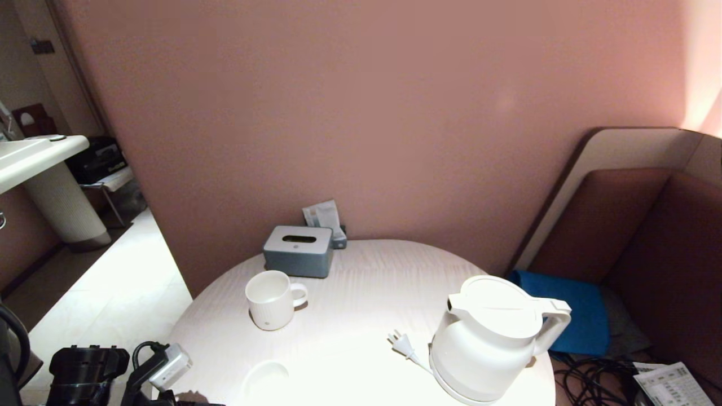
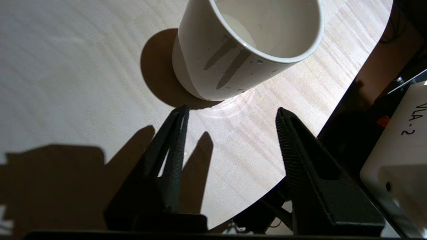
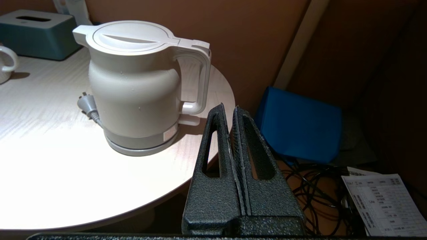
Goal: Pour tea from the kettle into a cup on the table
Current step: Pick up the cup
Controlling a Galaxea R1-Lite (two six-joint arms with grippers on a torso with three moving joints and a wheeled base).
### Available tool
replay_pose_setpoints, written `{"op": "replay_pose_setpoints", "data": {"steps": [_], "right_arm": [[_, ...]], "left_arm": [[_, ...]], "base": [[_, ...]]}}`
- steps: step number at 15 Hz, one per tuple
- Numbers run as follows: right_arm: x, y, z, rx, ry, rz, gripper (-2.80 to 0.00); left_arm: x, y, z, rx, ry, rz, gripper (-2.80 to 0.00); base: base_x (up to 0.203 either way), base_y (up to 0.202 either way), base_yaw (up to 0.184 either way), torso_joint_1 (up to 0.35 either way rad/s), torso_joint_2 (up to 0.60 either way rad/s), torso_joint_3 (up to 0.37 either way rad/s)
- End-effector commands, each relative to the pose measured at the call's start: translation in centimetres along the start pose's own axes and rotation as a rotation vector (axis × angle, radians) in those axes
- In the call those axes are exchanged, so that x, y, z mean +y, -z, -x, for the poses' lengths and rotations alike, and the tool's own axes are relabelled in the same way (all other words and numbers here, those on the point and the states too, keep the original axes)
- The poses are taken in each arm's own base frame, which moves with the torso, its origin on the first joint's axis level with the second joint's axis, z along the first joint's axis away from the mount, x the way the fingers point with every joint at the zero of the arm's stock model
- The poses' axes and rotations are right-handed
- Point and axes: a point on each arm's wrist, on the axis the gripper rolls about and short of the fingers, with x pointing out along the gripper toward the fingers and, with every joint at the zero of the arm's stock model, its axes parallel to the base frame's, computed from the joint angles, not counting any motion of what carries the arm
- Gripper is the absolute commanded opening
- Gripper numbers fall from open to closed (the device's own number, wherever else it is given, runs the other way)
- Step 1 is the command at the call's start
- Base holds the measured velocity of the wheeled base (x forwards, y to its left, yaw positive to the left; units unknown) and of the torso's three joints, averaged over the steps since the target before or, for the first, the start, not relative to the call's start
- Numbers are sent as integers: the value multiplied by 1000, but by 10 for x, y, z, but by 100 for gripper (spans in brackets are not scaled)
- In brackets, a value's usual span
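The robot's left gripper will next move to the body of the handleless cup (image 1: pixel 265 393) (image 2: pixel 228 60), well below the cup's rim, and close there.
The kettle (image 1: pixel 491 344) stands on its base at the right front of the round white table (image 1: pixel 361 270), lid shut, loop handle (image 3: pixel 200 76) turned to the right, its plug (image 1: pixel 399 341) lying loose beside it. The cup (image 2: pixel 247 50), a plain handleless tumbler, stands near the table's front left edge and shows only faintly in the head view (image 1: pixel 264 376). My left gripper (image 2: pixel 232 108) is open just short of the cup, which lies beyond the fingertips with nothing between them. My right gripper (image 3: pixel 228 106) is shut and empty, low off the table's right edge, a little short of the kettle's handle.
A white ribbed mug (image 1: pixel 272 299) with a handle stands left of centre, and a grey tissue box (image 1: pixel 298 251) sits behind it by the wall. Right of the table are a blue cushion (image 1: pixel 569 316), tangled cables (image 1: pixel 592 378) and a printed sheet (image 1: pixel 674 386).
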Motion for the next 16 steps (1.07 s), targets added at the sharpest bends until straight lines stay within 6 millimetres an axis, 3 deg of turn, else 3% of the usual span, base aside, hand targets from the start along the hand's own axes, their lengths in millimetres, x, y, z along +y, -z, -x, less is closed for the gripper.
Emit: {"op": "replay_pose_setpoints", "data": {"steps": [1,16], "right_arm": [[0,0,0,1,-1,1,-280],[0,0,0,0,-1,1,-280]], "left_arm": [[1,-1,0,-9,0,-6,0],[8,0,-24,-27,40,-77,0]], "base": [[0,0,0,0,0,0],[0,0,0,0,0,0]]}}
